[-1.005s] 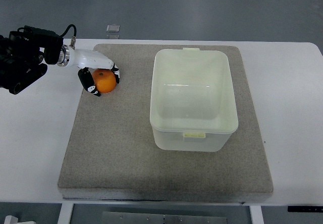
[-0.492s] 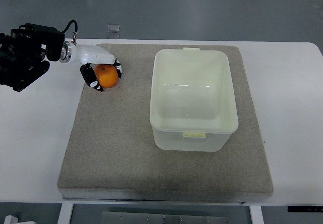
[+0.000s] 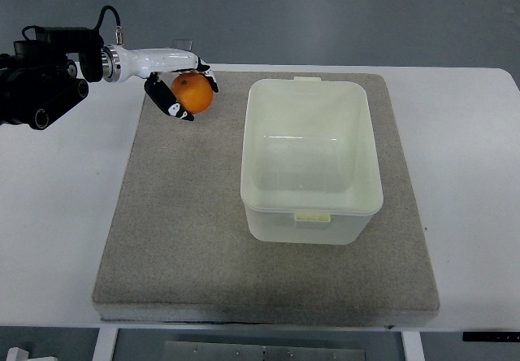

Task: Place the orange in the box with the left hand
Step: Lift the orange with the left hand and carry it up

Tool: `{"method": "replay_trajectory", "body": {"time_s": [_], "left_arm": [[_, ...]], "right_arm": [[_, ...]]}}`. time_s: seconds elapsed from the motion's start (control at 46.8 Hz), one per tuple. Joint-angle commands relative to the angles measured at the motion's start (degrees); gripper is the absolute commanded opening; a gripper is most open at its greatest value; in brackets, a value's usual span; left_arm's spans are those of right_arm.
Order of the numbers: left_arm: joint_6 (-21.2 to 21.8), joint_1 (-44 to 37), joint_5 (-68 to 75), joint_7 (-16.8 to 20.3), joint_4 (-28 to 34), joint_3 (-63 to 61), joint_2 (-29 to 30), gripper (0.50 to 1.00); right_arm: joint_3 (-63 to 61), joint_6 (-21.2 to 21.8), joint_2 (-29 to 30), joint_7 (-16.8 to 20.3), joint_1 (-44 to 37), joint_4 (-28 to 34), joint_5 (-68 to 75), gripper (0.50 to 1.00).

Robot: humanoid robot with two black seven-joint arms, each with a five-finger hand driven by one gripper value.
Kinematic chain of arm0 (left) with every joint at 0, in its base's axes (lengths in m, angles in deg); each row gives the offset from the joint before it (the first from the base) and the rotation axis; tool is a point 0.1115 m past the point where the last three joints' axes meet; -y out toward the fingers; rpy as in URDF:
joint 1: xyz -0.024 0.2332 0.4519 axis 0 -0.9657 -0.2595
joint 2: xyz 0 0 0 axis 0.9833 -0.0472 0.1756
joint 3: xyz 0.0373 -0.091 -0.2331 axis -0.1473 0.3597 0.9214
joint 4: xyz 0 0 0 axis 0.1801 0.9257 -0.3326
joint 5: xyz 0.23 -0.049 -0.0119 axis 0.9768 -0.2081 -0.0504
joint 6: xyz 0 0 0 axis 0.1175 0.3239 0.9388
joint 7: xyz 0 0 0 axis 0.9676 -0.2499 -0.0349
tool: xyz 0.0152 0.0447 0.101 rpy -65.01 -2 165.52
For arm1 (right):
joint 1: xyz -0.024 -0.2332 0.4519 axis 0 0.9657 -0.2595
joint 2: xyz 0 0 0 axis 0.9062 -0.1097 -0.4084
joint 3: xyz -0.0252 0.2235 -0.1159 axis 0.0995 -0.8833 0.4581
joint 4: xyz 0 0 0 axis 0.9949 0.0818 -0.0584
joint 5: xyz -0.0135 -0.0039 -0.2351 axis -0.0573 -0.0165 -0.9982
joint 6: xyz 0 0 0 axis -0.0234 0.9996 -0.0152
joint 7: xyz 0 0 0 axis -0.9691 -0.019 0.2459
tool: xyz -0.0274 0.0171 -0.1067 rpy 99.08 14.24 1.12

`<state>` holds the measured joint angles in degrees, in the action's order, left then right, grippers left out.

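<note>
The robot's left gripper should release the orange from well above the box's bottom, near the box's side [image 3: 278, 137] nearest the hand.
An orange [image 3: 193, 92] is held in my left hand [image 3: 184, 89], whose white and black fingers are curled around it. The hand carries it above the far left part of the grey mat [image 3: 179, 215], to the left of the box. The box [image 3: 313, 158] is a pale, open, rectangular plastic tub standing on the mat's right half, with nothing inside. My left arm [image 3: 49, 80] reaches in from the picture's left edge. The right arm does not show.
The mat lies on a white table [image 3: 57, 231]. A small clear object [image 3: 182, 45] sits at the table's far edge behind the hand. Grey floor lies beyond the table.
My left hand has lifted the orange off the mat and carried it up and to the right, closer to the box.
</note>
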<state>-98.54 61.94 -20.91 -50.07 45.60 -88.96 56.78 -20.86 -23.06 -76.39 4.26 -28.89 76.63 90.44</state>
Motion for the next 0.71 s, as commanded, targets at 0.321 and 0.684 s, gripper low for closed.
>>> {"method": "replay_trajectory", "body": {"time_s": [0.321,0.684], "left_arm": [[-1.0,0.2,-26.2,0.0,-0.7,1.4,-0.7,0.5],[-0.7,-0.9,-39.8,0.0,-4.5,6.0,-6.5,0.5]], "right_arm": [[0.0,0.0,0.0,0.0,0.0,0.0,0.0,0.944],[0.0,0.0,0.0,0.0,0.0,0.0,0.0,0.944]]}}
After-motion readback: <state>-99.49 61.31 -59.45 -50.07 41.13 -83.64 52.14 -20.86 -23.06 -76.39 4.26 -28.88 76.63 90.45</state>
